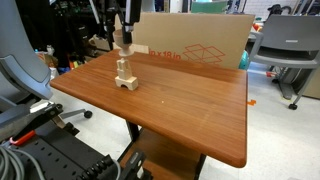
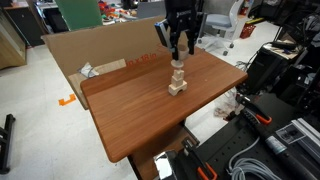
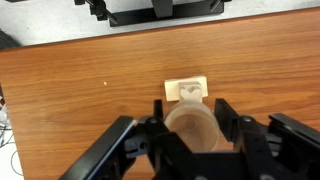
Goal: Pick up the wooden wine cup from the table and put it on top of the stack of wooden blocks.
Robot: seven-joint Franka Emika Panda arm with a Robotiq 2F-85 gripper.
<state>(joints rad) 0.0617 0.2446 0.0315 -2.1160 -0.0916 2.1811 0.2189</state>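
Note:
I will open my gripper to release the wooden wine cup so that it is standing upright on the narrow upper block of the wooden stack (image 1: 124, 61) (image 3: 189, 95).
The wooden wine cup (image 3: 192, 128) sits between my gripper's fingers (image 3: 192, 122), which are shut on its bowl. I see down into its round opening in the wrist view. The stack of wooden blocks (image 3: 187, 90) stands on the table (image 3: 80, 90) just beyond and below the cup. In both exterior views the gripper (image 1: 124, 38) (image 2: 178, 42) hangs directly over the stack (image 1: 125, 76) (image 2: 177, 82), with the cup (image 1: 125, 46) (image 2: 178, 58) just above its top. The cup does not yet touch the stack.
A large cardboard box (image 1: 195, 42) (image 2: 90, 55) stands against the table's far edge. Office chairs (image 1: 290, 45) (image 1: 20, 80) stand around the table (image 1: 190, 110). Black equipment and cables (image 2: 265, 140) lie beside the table (image 2: 130, 115).

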